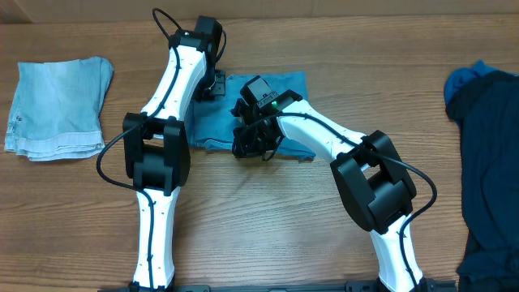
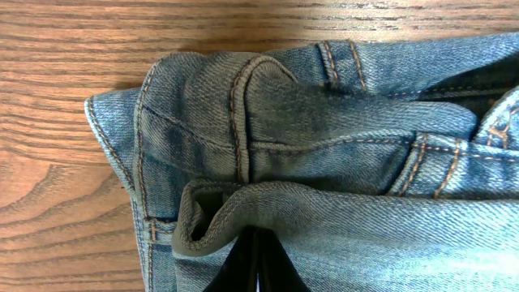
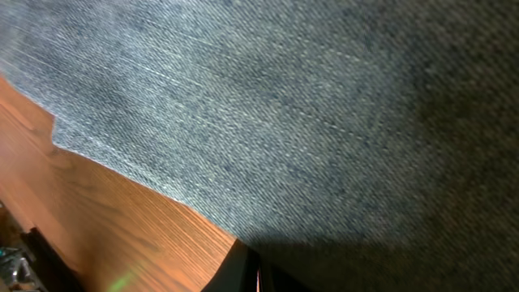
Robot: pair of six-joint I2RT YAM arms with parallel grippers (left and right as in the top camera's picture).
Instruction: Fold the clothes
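The top layer of the jeans curls at its corner short of the waistband, so the robot should open both grippers, back away, and take that layer near both ends [image 1: 300, 84].
The clothes in play are faded blue jeans [image 1: 288, 88], lying folded in a flat rectangle at the table's back middle. In the left wrist view their waistband and seams [image 2: 324, 122] fill the frame. My left gripper [image 1: 213, 84] is at the jeans' back left corner. Its fingers [image 2: 258, 261] are shut, with a curled fold of denim [image 2: 219, 215] pinched at the tips. My right gripper [image 1: 252, 143] is at the jeans' front edge. It is shut [image 3: 250, 264] where the denim's edge [image 3: 243, 146] meets it, and the cloth casts a shadow below.
A folded pale denim piece [image 1: 57, 109] lies at the far left. A heap of dark blue garments [image 1: 486, 162] covers the right edge of the wooden table [image 1: 268, 219].
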